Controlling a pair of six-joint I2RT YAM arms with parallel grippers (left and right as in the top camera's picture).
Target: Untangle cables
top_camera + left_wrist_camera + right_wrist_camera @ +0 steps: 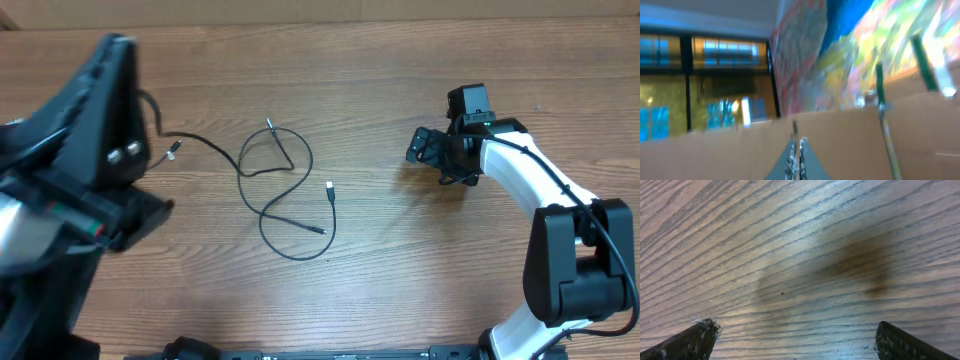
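Observation:
The cable that rises toward my left gripper still crosses the looped cable, so next my left gripper lowers it and brings it nearer to the looped cable's front plug (317, 230).
The cables (268, 207) are thin black cords lying crossed in loose loops on the wooden table (400, 260) at its middle. Their plug ends lie at the left (174, 150), top (270, 123) and right (329, 186). My left gripper (795, 150) is raised off the table at the far left (112, 60). It points away at the room, and its fingers are shut on a thin black cable, part of it lifted off the table. My right gripper (425, 150) is right of the cables. It is open and empty over bare wood (800, 340). No cable shows in the right wrist view.
A cardboard wall (850, 135) stands beyond the table's far edge. One of the cables runs under the left arm near the left plug end. The right arm's base (437, 351) stands at the right front.

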